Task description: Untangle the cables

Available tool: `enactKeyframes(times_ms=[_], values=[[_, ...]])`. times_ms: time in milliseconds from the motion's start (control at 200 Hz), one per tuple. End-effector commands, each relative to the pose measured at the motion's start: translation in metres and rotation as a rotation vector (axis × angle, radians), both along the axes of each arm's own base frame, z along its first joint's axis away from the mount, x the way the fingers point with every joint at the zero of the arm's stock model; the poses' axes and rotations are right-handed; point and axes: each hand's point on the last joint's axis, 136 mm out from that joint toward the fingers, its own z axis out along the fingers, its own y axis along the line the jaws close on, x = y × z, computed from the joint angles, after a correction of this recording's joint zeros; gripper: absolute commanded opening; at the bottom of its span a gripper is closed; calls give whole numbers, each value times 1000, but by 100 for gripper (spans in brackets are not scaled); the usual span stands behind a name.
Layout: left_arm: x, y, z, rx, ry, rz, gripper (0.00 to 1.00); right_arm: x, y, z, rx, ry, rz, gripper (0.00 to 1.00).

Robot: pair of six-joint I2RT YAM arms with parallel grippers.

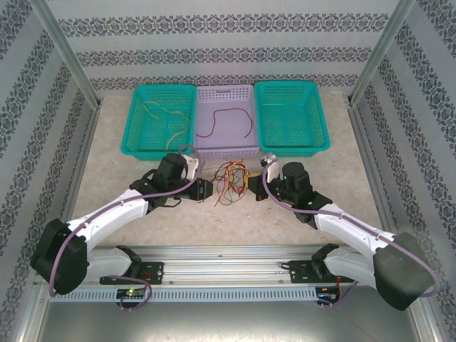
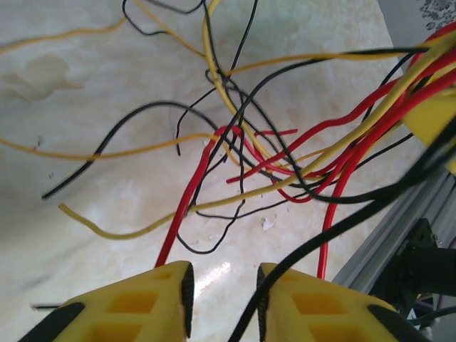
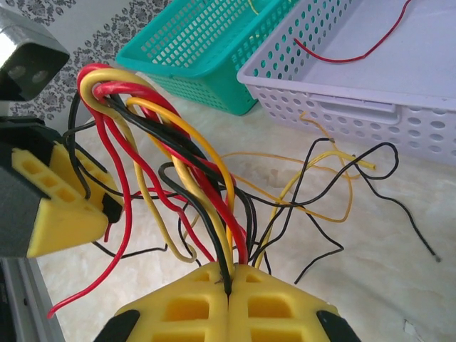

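Note:
My right gripper holds black, red and yellow cables together. It should grasp again only the red and yellow loop (image 3: 107,80) while my left gripper pulls the black cable.
The cables (image 1: 229,182) are a knot of thin red, yellow and black wires on the table between my two grippers. My right gripper (image 3: 229,274) is shut on a bunch of them, with black, yellow and red strands (image 3: 192,164) arching up out of its closed jaws. My left gripper (image 2: 224,285) is open just left of the tangle (image 2: 242,142). Bare table shows between its jaws, and one black cable (image 2: 299,260) runs loosely along its right pad. In the top view the left gripper (image 1: 208,190) and right gripper (image 1: 251,187) face each other across the knot.
Three baskets stand in a row behind the tangle. The left teal basket (image 1: 135,117) holds a yellow cable (image 1: 160,110), the lavender basket (image 1: 226,151) holds a red cable (image 1: 228,117), and a second teal basket (image 1: 324,135) stands on the right. An aluminium rail (image 1: 228,260) runs along the near edge.

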Motion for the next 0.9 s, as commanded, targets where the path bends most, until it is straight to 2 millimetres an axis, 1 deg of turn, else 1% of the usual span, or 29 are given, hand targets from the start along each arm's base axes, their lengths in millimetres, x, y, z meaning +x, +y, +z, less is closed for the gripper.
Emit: enactKeyframes(times_ms=[0, 30, 70, 115, 230, 340, 420, 510, 595, 660, 734, 809, 894], values=[[11, -6, 26, -30, -87, -1, 16, -4, 9, 7, 22, -26, 44, 0], [10, -5, 27, -32, -88, 1, 10, -3, 9, 7, 19, -24, 41, 0], [9, -5, 31, -39, -90, 1, 0, -2, 7, 4, 8, -16, 29, 0], [7, -4, 37, -43, -93, 1, 0, 2, 4, -1, -15, -2, 4, 0], [5, 3, 60, -45, -135, 23, 0, 11, -2, -18, -83, 52, -46, 0], [1, 7, 79, -53, -167, 25, 0, 14, -1, -21, -92, 72, -47, 0], [-1, 7, 85, -58, -169, 22, 0, 13, -1, -22, -92, 73, -46, 9], [-3, 6, 86, -73, -159, 21, 0, 13, -1, -20, -91, 67, -47, 24], [-5, 5, 86, -83, -145, 18, 0, 10, -1, -14, -82, 47, -36, 32], [-6, 5, 89, -88, -144, 18, 0, 8, -2, -6, -63, 19, -33, 42], [-7, 7, 93, -90, -150, 26, 0, 4, 0, 7, -22, -12, -19, 48], [-8, 5, 99, -111, -149, 24, 0, 1, 4, 19, 20, -26, 6, 50], [-8, 2, 105, -149, -145, 23, 0, -8, 20, 31, 76, 5, 86, 51]])
